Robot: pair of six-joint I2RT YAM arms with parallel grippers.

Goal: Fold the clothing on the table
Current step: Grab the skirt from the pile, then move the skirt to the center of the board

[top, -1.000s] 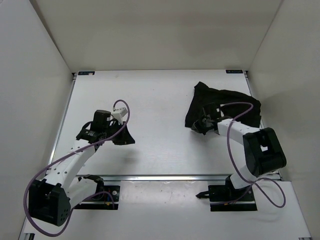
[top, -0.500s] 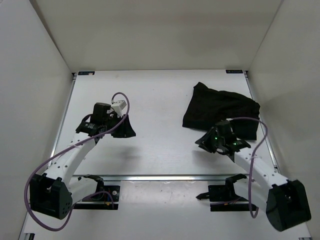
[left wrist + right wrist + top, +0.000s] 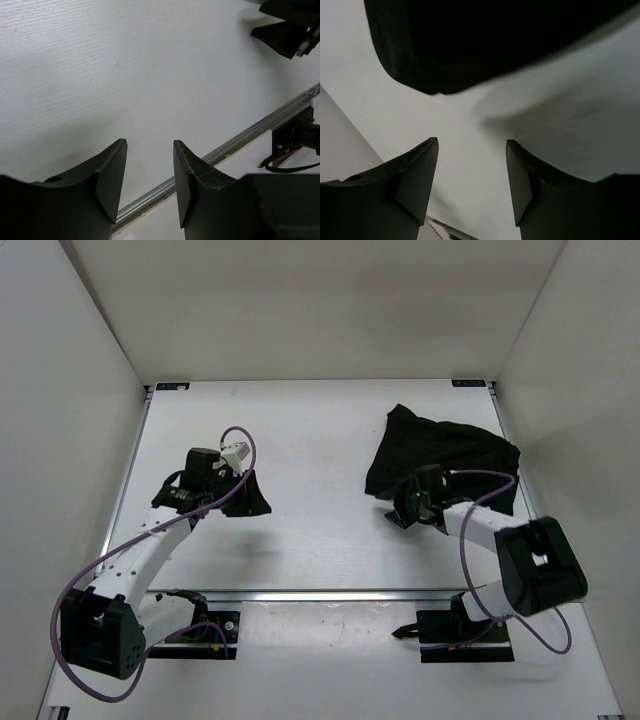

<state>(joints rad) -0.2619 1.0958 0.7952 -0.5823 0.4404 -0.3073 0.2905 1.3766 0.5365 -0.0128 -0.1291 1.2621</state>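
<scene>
The robot's right gripper needs to next move to the clothing's near corner (image 3: 376, 490) (image 3: 436, 89), the one that faces the left gripper, and close there.
The clothing (image 3: 445, 455) is a black crumpled heap at the back right of the white table (image 3: 300, 430). My right gripper (image 3: 403, 512) sits just off its near left edge, open and empty. In the right wrist view the clothing (image 3: 495, 40) fills the top, beyond the spread fingertips of that gripper (image 3: 472, 142), with bare table between them. My left gripper (image 3: 250, 498) hovers over the left half of the table, far from the clothing. The left wrist view shows the left gripper (image 3: 150, 145) open, with only white table between its fingers.
A silver rail (image 3: 330, 593) runs along the table's near edge, also visible as the rail (image 3: 240, 137) in the left wrist view. Black arm mounts (image 3: 465, 625) sit beyond it. White walls (image 3: 70, 390) enclose the left, right and back sides. Purple cables (image 3: 240, 435) loop off both arms.
Both grippers have opened. The right one let go of the clothing, pulled back toward the near edge, then returned to the heap's near left edge. The left arm shifted slightly.
</scene>
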